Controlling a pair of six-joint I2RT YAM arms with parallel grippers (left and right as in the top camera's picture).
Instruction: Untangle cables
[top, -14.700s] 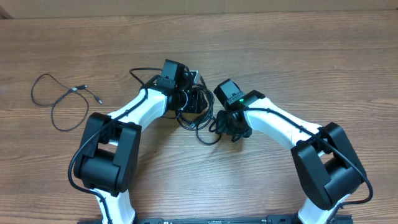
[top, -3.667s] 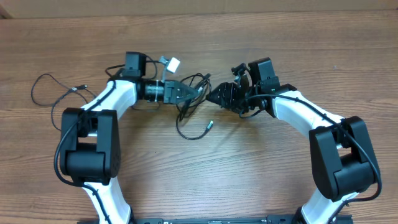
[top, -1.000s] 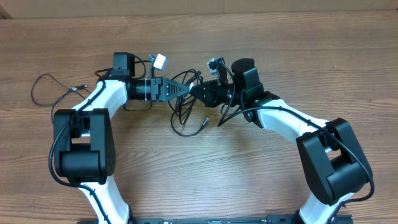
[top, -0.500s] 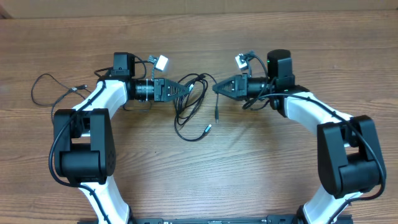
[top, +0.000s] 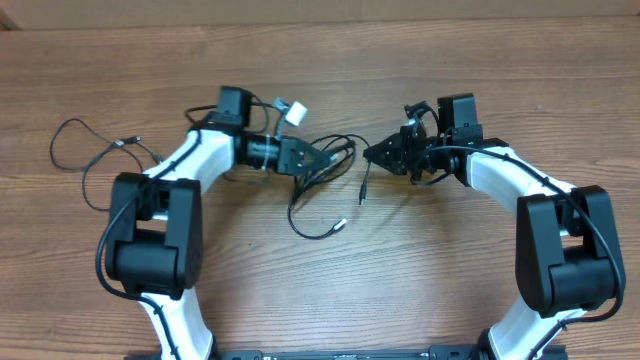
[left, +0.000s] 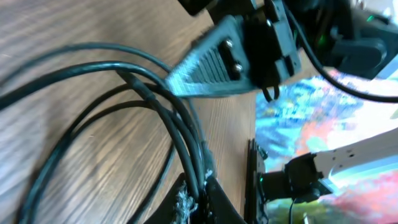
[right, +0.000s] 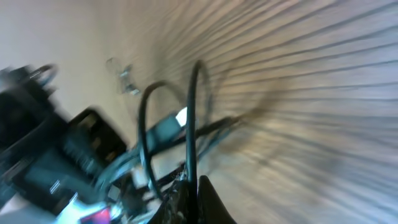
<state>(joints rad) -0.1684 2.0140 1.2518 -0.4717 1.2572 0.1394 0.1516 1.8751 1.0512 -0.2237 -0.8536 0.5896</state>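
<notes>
Next, I release the bundle of cables from my left gripper on the wood (top: 356, 211) between my arms, beside the loop's small plug.
Several thin black cables (top: 312, 180) hang tangled between my two grippers at mid-table. My left gripper (top: 325, 158) is shut on a bundle of these strands; in the left wrist view its fingertips (left: 200, 200) pinch the cables (left: 155, 99) side by side. My right gripper (top: 370, 153) faces it from the right and is shut on one strand, whose plug end (top: 362, 192) dangles below. The blurred right wrist view shows that cable (right: 193, 112) rising from the closed right gripper (right: 193, 190). A loop with a small plug (top: 340, 224) lies on the wood below.
A separate thin black cable (top: 122, 143) lies looped on the wooden table (top: 400, 280) at the far left. White arm links and black bases stand at the front left (top: 150, 250) and front right (top: 565, 260). The right gripper's grey finger (left: 211, 62) looms close in the left wrist view.
The right gripper has pulled rightwards away from the left one, drawing a strand out of the tangle. The left gripper has followed to the right with its bundle; the tangle has shifted right.
</notes>
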